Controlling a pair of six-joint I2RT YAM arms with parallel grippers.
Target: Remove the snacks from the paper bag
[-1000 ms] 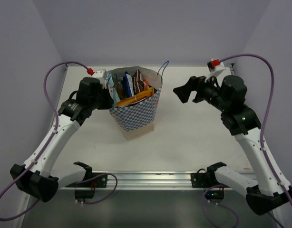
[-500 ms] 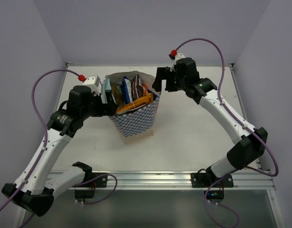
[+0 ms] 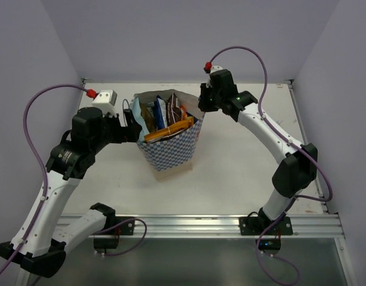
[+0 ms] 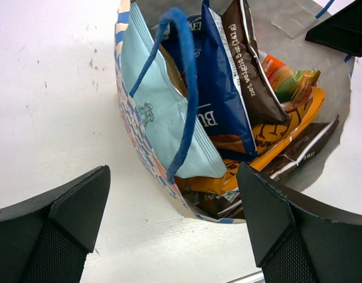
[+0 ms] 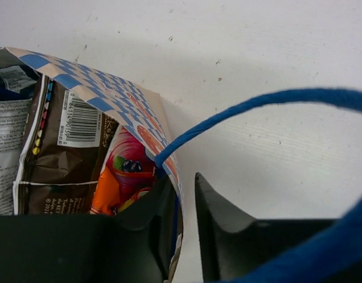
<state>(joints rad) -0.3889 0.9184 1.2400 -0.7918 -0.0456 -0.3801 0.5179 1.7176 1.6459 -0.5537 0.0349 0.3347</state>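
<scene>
The dark blue packet's white-striped edge (image 3: 163,112) (image 4: 237,88), beside the brown packet, should be gripped next by my left gripper after it reaches into the paper bag.
The paper bag (image 3: 171,149), blue-and-white checkered, stands upright mid-table, and the snacks (image 3: 165,116) stick up out of it. In the left wrist view I see a pale blue packet (image 4: 157,112), a dark blue one (image 4: 219,100), a brown one (image 4: 252,71) and an orange one (image 4: 275,135) behind the blue cord handle (image 4: 184,88). My left gripper (image 4: 172,171) stands wide open just outside the bag's left rim (image 4: 129,118), holding nothing. My right gripper (image 5: 184,180) is shut on the bag's right rim (image 5: 110,94), one finger inside and one outside, beside the other handle (image 5: 257,103).
The white table (image 3: 242,155) runs out to the right of the bag and in front of it. Purple walls close in the back and both sides. A metal rail (image 3: 189,225) with the arm bases lies along the near edge.
My right arm has swung in from the right to the bag's right rim and its jaws have closed there. My left gripper has opened and drawn back slightly from the left rim.
</scene>
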